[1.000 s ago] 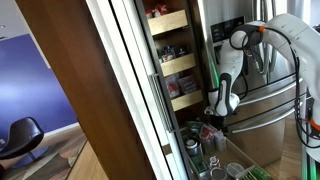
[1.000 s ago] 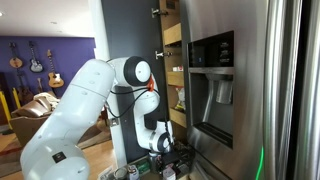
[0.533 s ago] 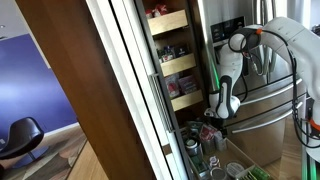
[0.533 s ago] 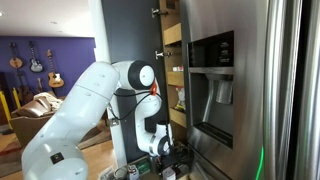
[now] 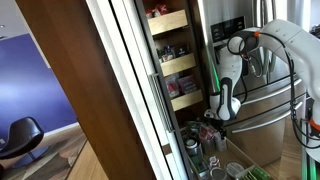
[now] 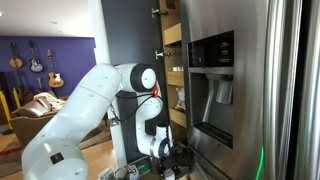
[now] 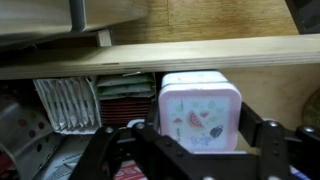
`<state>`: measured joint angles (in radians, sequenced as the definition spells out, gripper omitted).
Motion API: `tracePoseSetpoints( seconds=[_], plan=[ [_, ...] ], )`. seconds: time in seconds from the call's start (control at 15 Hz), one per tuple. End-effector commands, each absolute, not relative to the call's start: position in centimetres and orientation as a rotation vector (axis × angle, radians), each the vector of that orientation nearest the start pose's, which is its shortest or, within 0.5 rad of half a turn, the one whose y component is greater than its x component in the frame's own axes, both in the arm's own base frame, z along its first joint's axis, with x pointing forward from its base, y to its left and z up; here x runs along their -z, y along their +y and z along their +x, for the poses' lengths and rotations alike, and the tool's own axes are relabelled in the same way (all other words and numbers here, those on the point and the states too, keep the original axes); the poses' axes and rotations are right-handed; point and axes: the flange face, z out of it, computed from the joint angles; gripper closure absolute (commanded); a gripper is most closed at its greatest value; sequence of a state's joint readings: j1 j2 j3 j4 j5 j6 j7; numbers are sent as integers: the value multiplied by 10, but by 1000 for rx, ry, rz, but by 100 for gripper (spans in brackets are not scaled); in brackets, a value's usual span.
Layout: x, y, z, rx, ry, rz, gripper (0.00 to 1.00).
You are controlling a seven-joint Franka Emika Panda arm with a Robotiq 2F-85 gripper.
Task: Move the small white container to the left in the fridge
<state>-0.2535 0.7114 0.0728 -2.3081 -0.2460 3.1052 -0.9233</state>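
Note:
My gripper is going to let go of the small white container in the open drawer (image 5: 208,151), between the packets and the jars.
In the wrist view the small white container (image 7: 200,115), a rounded tub whose pink lid bears fruit prints, is held in my gripper beside the beige wooden edge (image 7: 190,55) of the pantry drawer. My gripper (image 7: 200,138) is partly closed, with a black finger against each side of the tub; the left finger (image 7: 148,142) and the right finger (image 7: 262,135) flank it. They grip it. In both exterior views the gripper (image 5: 222,108) (image 6: 165,150) reaches low into the open pantry drawer, and the tub is hidden there.
Packets and flat boxes (image 7: 70,105) stand left of the tub. Pantry shelves with jars (image 5: 172,65) and green bottles (image 5: 212,160) lie near the arm. A brown wooden panel (image 5: 90,90) stands in front. The steel door with dispenser (image 6: 212,60) is close beside the arm.
The arm has sunk slightly lower and further into the pantry drawer. The gripper's opening has narrowed.

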Motion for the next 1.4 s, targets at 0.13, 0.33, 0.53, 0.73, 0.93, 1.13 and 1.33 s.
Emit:
tracePoseSetpoints(
  seconds=[0.13, 0.33, 0.53, 0.73, 0.93, 1.13, 1.33],
  plan=[
    [-51, -60, 485, 116, -1356, -2824, 50],
    [-56, -50, 475, 56, -1281, -2830, 50],
    [-61, -35, 462, 12, -1235, -2820, 50],
    [-66, -17, 452, 47, -1241, -2796, 50],
    [-75, 0, 454, 87, -1302, -2793, 50],
    [-87, 14, 463, 102, -1348, -2799, 50],
    [-96, 33, 471, 102, -1357, -2805, 50]
  ],
)
